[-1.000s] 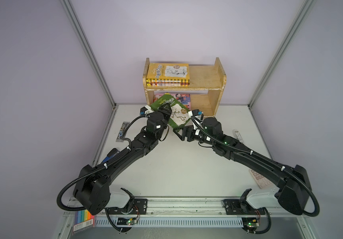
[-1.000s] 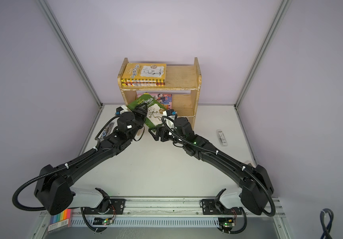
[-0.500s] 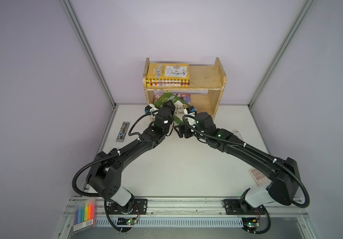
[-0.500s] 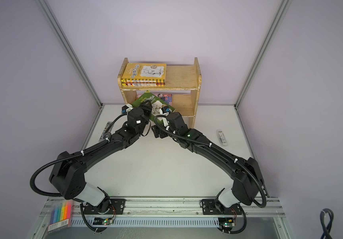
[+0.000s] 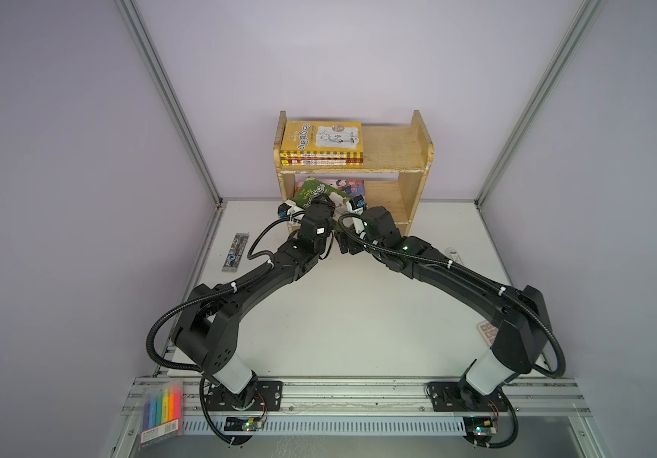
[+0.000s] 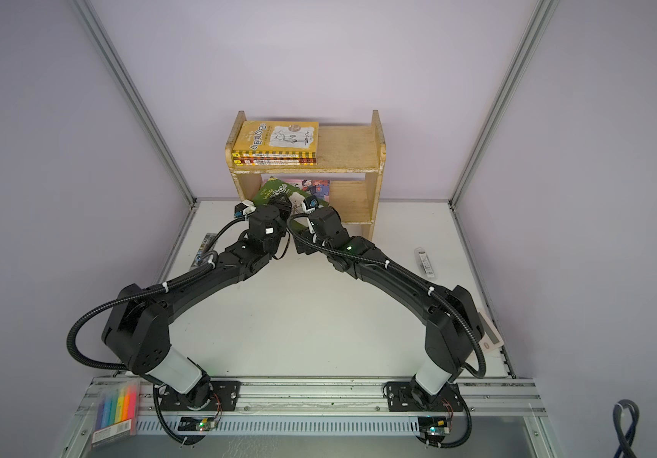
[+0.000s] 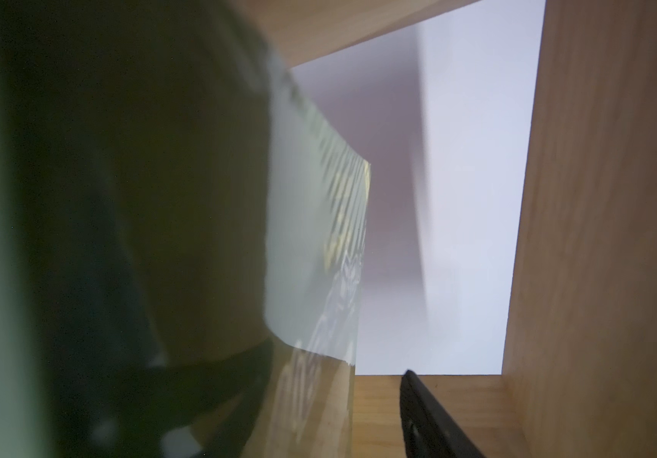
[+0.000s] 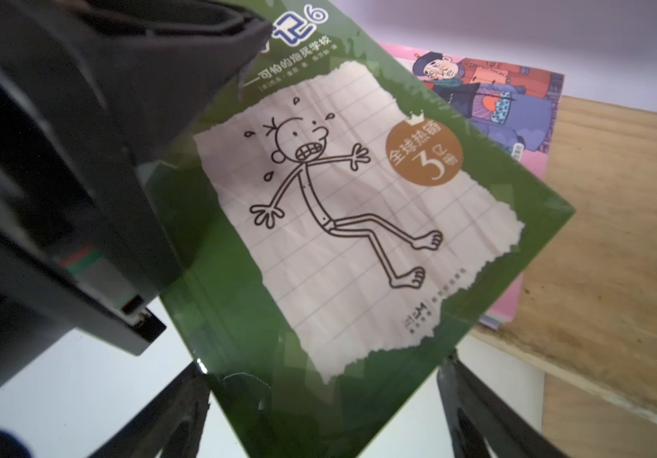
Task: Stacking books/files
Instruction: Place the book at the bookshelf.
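Note:
Next, I release the green book with my left gripper on top of the pink cartoon book [image 5: 326,195] on the lower shelf.
A green book [image 8: 358,238] with a stick-boy sketch hangs tilted at the mouth of the lower shelf, seen in both top views [image 5: 313,194] [image 6: 273,189]. My left gripper [image 5: 323,204] is shut on its upper part. In the left wrist view the book's glossy cover [image 7: 318,238] fills one side beside one black finger [image 7: 430,416]. My right gripper [image 8: 322,380] is open, with the book's near corner between its fingers. A yellow book [image 5: 320,138] tops a stack on the upper shelf, over a red one [image 5: 320,161]. A pink cartoon book [image 8: 497,91] lies on the lower shelf.
The wooden shelf [image 5: 398,154] stands against the back wall. A highlighter pack [image 5: 162,412] lies at the front left rail and a pinkish calculator [image 6: 489,337] at the right edge. A narrow pack [image 5: 235,251] lies left, a small stick-like item [image 6: 425,261] right.
Both arms have reached farther toward the shelf. The green book has travelled with the left gripper to the lower shelf opening. The right gripper stays wide.

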Robot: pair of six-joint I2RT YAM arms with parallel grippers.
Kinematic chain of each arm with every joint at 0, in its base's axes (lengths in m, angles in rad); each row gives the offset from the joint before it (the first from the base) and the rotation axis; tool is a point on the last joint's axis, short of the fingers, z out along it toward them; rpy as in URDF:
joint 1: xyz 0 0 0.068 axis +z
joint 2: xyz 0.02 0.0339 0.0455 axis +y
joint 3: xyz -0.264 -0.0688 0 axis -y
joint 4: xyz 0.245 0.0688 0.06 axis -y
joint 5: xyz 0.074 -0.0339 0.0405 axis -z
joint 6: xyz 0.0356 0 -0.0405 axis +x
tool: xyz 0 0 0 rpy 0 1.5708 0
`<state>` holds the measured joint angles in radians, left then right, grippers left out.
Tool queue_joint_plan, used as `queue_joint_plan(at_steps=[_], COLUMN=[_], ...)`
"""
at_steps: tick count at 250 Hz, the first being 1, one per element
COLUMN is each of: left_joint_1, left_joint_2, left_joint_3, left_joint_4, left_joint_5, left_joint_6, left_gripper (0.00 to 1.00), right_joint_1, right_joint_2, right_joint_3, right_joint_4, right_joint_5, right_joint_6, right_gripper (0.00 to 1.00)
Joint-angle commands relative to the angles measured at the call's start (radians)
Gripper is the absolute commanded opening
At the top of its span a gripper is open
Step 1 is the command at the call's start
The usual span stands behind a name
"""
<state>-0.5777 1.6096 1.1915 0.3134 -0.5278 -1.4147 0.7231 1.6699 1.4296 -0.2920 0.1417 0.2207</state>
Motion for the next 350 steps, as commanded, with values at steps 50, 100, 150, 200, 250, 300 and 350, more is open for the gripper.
queue_joint_plan(at_steps=[50,100,150,200,250,300,350], left_joint_1=[0.026,0.046,0.046,0.047,0.044,0.046,0.054], left_joint_2=[0.005,-0.002,-0.011,-0.029,-0.054,-0.059,-0.051], left_joint_3=[0.008,-0.023,-0.021,-0.024,-0.028,-0.018,-0.034], left_joint_4=[-0.071,-0.088,-0.102,-0.129,-0.176,-0.277,-0.309], left_joint_5=[0.063,0.105,0.122,0.140,0.157,0.169,0.208], left_joint_6=[-0.011,-0.044,-0.030,-0.007,0.020,0.049,0.072], left_gripper=[0.00,0.00,0.08,0.42,0.55,0.64,0.71], right_joint_1=[-0.015,-0.015,-0.016,-0.016,-0.019,-0.022,-0.040], right_joint_2=[0.069,0.073,0.059,0.050,0.078,0.097,0.044], right_joint_3=[0.082,0.098,0.085,0.094,0.136,0.153,0.105], right_joint_4=[0.075,0.094,0.130,0.146,0.136,0.142,0.164], right_joint_5=[0.150,0.171,0.219,0.261,0.292,0.337,0.152], right_joint_6=[-0.043,-0.056,-0.115,-0.172,-0.202,-0.231,-0.290], right_gripper=[0.90,0.90,0.90,0.89,0.89,0.89,0.91])
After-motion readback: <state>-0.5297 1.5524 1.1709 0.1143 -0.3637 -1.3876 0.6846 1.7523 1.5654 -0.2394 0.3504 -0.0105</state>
